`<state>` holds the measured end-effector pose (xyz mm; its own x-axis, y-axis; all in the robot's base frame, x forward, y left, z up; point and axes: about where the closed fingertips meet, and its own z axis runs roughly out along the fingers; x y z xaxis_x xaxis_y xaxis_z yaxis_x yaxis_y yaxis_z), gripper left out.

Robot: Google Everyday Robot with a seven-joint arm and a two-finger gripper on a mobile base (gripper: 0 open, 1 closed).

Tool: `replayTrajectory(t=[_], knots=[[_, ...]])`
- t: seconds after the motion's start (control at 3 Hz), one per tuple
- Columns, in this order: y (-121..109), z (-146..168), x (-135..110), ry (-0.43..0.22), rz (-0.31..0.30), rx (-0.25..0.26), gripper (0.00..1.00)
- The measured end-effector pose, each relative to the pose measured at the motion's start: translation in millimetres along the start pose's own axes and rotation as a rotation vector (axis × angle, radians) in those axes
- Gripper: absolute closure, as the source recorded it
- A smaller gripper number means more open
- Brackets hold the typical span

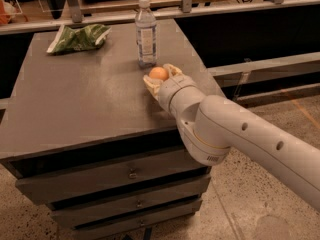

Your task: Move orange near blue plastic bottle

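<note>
I should release the orange from my gripper on the grey cabinet top (pixel 154 62), close against the front of the blue plastic bottle's base. The orange is now just above or on the top.
The orange (pixel 158 73) sits between the pale fingers of my gripper (pixel 161 77), just above or on the grey cabinet top (pixel 80 104). The gripper is shut on it. The blue plastic bottle (pixel 145 33), clear with a white cap and pale label, stands upright a short way behind and slightly left of the orange, near the right back part of the top. My white arm (pixel 230 134) reaches in from the lower right.
A green snack bag (pixel 77 38) lies at the back left of the top. The cabinet has several drawers (pixel 130 174) below its front edge. A shelf rail (pixel 200 4) runs behind. Speckled floor lies to the right.
</note>
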<state>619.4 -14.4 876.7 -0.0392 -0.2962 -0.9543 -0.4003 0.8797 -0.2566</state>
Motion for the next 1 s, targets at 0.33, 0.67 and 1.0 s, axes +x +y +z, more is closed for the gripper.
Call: replayTrajectory(t=[0.33, 0.67, 1.0], knots=[[-9, 15, 2, 0.0, 0.005, 0.011, 1.0], [-16, 33, 5, 0.004, 0.011, 0.01, 1.0], [-22, 48, 4, 0.0, 0.013, 0.001, 1.0]])
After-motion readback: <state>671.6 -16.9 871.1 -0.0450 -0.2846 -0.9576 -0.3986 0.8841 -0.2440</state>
